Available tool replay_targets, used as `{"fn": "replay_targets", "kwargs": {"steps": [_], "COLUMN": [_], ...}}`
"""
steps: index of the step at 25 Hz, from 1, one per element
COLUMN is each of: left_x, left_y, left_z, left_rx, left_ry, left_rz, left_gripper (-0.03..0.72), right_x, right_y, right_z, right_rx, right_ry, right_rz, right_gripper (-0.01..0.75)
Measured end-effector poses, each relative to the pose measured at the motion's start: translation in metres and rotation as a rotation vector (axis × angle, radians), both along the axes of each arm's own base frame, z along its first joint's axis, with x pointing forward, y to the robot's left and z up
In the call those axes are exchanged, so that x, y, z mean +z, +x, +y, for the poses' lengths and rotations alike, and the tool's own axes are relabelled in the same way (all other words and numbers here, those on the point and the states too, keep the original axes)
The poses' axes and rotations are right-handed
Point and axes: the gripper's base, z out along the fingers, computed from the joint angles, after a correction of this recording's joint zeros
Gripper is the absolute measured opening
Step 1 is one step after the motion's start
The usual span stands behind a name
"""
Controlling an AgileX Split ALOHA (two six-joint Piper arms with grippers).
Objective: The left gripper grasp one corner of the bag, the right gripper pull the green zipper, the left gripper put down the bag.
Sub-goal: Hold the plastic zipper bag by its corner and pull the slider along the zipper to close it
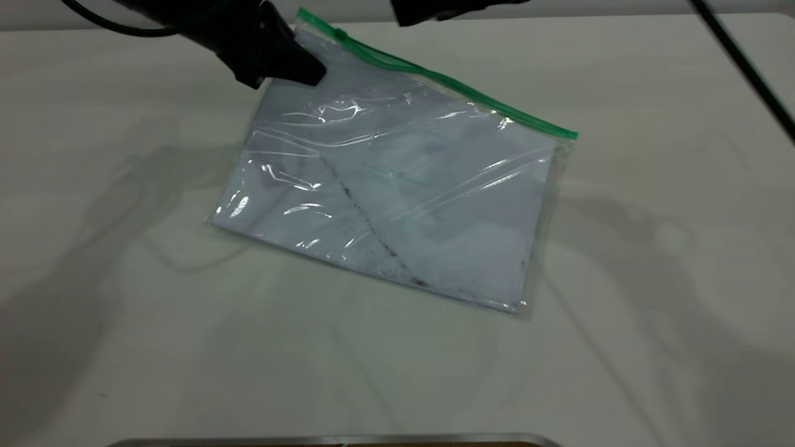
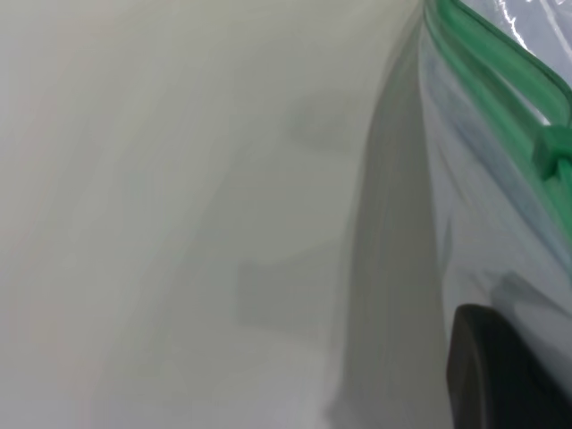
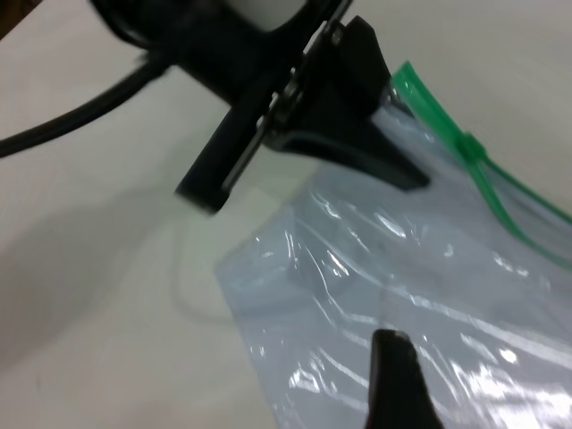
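The green zipper slider (image 1: 340, 34) (image 3: 471, 147) on the bag, close to my left gripper, should be taken hold of next by my right gripper.
The bag (image 1: 397, 192) is a clear pouch with a dark diagonal smudge line and lies slanted on the table. Its green edge strip (image 1: 447, 81) runs along the far side. My left gripper (image 1: 282, 59) is shut on the far left corner, beside the strip's end, and holds that corner raised. The green zipper slider (image 1: 338, 32) sits on the strip just right of that gripper; it also shows in the left wrist view (image 2: 554, 152) and the right wrist view (image 3: 469, 147). My right gripper (image 1: 435, 9) hangs at the top edge above the strip, apart from the bag.
The pale table (image 1: 124, 310) carries only the bag. A black cable (image 1: 745, 68) crosses the far right corner. A metal edge (image 1: 335, 439) lies along the front. In the right wrist view the left gripper (image 3: 349, 134) stands on the bag's corner.
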Motion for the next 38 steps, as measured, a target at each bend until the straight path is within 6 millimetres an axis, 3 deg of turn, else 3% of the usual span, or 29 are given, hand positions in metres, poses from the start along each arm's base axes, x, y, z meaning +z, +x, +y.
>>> {"fn": "replay_targets", "kwargs": {"steps": [7,13,24,31,38], "left_x": [0.001,-0.002,-0.004,0.007,0.007], "left_y": [-0.008,-0.014,-0.018,-0.022,-0.019], "left_z": [-0.010,-0.012,-0.020,-0.032,-0.029], "left_rx": [-0.118,-0.199,-0.257,-0.307,-0.308], "left_ry": [0.004,0.053,0.081,0.108,0.158], "left_rz": [-0.009,-0.017,-0.031,-0.070,-0.104], "left_gripper": [0.064,0.064,0.063,0.053,0.053], "right_x": [-0.032,-0.052,-0.051,-0.065,-0.067], "right_y": [0.024,0.033,0.040,0.040,0.038], "right_z": [0.019,0.024,0.026,0.025,0.024], "right_rx": [0.141,0.192,0.162,0.158,0.193], "right_ry": [0.023,0.016,0.047,0.041,0.030], "right_rz": [0.018,-0.002,-0.090,-0.074,-0.066], "right_gripper": [0.508,0.508,0.508,0.508,0.508]}}
